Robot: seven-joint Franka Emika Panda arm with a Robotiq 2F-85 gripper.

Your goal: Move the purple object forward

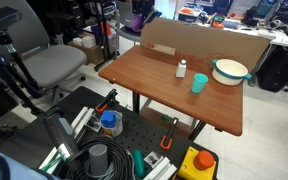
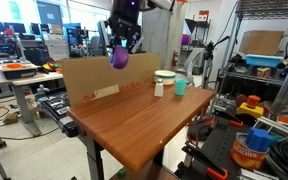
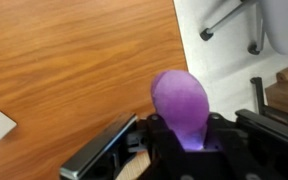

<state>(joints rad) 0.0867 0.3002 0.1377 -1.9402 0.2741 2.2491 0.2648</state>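
Next, I release the purple object on the wooden table point(image 1: 154, 56), near the cardboard side, short of the white bottle.
The purple object point(image 2: 120, 57) is a rounded purple lump held in my gripper point(image 2: 121, 50), high above the wooden table point(image 2: 134, 120), near the cardboard wall. In the wrist view the purple object point(image 3: 180, 103) sits between the black fingers of the gripper point(image 3: 184, 135), which are shut on it. In an exterior view it shows at the top edge, by the left end of the cardboard. The table edge and grey floor lie below it in the wrist view.
A teal cup point(image 2: 180, 87), a small white bottle point(image 2: 159, 89) and a white bowl point(image 2: 165, 76) stand at the far end of the table; they also show in an exterior view: cup point(image 1: 199, 83), bottle point(image 1: 181, 69), bowl point(image 1: 230, 70). A cardboard wall point(image 2: 89, 78) lines one table side.
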